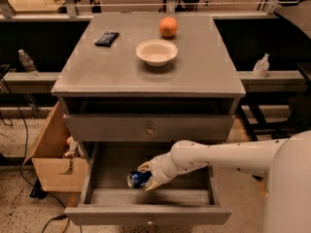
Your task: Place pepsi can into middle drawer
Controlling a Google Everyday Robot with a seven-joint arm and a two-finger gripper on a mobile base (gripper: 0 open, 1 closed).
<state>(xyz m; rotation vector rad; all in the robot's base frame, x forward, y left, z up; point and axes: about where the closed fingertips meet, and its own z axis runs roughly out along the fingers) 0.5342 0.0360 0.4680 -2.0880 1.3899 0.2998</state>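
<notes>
Next, I let go of the pepsi can on the middle drawer's bottom, close behind the front panel [139, 186].
The middle drawer [102, 198] is pulled out, a wide shallow grey box below the closed upper drawer front [148, 128]. The pepsi can [137, 179], blue with a silver end, lies on its side low inside the drawer, left of centre. My gripper [146, 176] reaches in from the right on a white arm and is closed around the can, one finger above it and one below. I cannot tell whether the can rests on the drawer floor.
On the cabinet top stand a white bowl [156, 51], an orange [168, 26] and a flat dark snack packet [106, 38]. A cardboard box [51, 159] sits on the floor to the left. Bottles stand on side ledges at left [26, 62] and right [261, 66].
</notes>
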